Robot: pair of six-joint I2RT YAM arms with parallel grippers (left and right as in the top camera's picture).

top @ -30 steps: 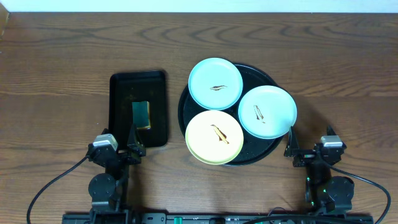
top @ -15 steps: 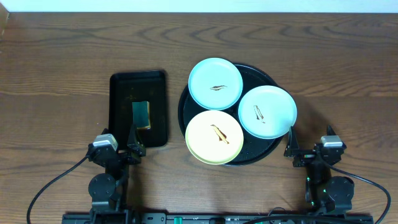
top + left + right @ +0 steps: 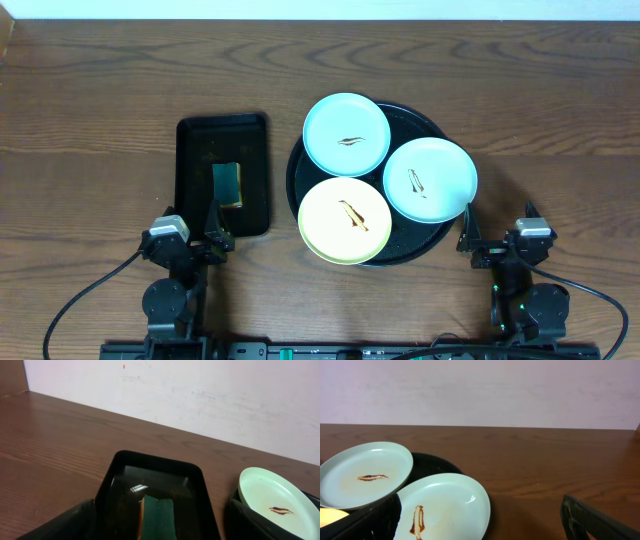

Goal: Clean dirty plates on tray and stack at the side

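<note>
The next place for my left gripper to go and close is the middle of the sponge's green side [image 3: 227, 184] [image 3: 159, 522] in the rectangular black tray.
A large round black tray [image 3: 432, 245] holds three dirty plates, each with a brown smear. One mint-blue plate [image 3: 346, 134] is at the back left, one mint-blue plate [image 3: 430, 180] at the right, and a pale yellow plate [image 3: 345, 220] at the front. My left gripper [image 3: 190, 238] is open and empty at the near edge, just in front of the rectangular tray. My right gripper [image 3: 497, 240] is open and empty, just right of the round tray. The right wrist view shows both mint-blue plates [image 3: 362, 474] [image 3: 442, 507] ahead of the jaws [image 3: 480, 530].
A smaller rectangular black tray [image 3: 192, 160] left of the round tray holds a green and yellow sponge [image 3: 228, 184], also in the left wrist view [image 3: 156, 516]. Bare wooden table [image 3: 100, 100] surrounds both trays. A pale wall stands behind the table.
</note>
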